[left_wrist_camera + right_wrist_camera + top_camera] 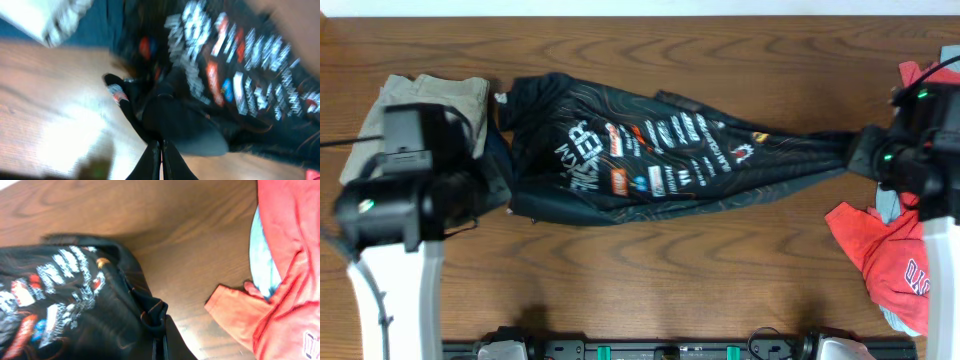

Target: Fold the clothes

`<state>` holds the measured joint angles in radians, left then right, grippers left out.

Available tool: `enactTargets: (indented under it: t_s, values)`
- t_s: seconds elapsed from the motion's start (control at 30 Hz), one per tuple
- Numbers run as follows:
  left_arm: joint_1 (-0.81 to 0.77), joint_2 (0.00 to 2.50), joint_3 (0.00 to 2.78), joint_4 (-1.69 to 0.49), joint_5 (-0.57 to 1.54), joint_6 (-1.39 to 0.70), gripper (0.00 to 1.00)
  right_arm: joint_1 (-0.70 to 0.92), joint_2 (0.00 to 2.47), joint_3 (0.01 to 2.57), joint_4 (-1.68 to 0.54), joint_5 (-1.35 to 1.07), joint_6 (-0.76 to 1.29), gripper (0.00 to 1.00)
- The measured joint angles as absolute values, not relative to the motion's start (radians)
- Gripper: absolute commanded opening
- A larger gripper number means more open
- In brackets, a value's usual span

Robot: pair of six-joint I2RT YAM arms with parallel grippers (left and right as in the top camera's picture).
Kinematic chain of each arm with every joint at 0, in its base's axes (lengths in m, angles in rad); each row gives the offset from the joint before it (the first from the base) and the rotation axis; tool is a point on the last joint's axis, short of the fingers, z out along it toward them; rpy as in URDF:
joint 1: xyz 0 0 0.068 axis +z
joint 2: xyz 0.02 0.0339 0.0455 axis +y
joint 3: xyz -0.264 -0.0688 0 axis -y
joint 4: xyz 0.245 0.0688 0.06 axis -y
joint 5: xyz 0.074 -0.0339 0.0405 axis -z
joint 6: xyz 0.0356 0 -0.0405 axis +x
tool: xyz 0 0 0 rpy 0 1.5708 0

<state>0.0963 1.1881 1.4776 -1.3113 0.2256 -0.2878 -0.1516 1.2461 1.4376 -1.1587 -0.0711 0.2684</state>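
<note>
The black jersey pulls into a gathered piece of cloth toward the robot's right gripper, so the left gripper needs to open and take the jersey's edge point(638, 212) below the logos before spreading it.
The black jersey point(650, 155) with orange contour lines and white and red logos is stretched across the table between my two arms. My left gripper point(161, 145) is shut on a bunched edge of the jersey point(230, 60) at its left end. My right gripper point(159, 330) is shut on a gathered fold of the jersey point(65, 295) at its right end. In the overhead view both sets of jaws are hidden under the arm bodies, the left arm point(405, 180) and the right arm point(920, 140).
Khaki trousers point(430, 100) and a navy garment lie under the left arm. A red T-shirt point(880, 245) with white lettering lies at the right edge, also in the right wrist view point(285, 270). The table point(650, 270) is brown wood.
</note>
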Motion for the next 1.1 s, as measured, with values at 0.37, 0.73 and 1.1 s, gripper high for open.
enactTargets:
  t_s: [0.37, 0.73, 1.1]
  values:
    - [0.096, 1.134, 1.856, -1.412, 0.268, -0.283, 0.06, -0.185, 1.225, 1.777, -1.378, -0.082, 0.208, 0.01]
    - [-0.008, 1.251, 1.578, -1.469, 0.421, -0.276, 0.29, -0.185, 1.348, 1.769, -1.454, -0.082, 0.200, 0.01]
    - [-0.363, 1.429, 1.177, -1.165, 0.467, -0.324, 0.51, -0.185, 1.394, 1.765, -1.458, -0.081, 0.197, 0.01]
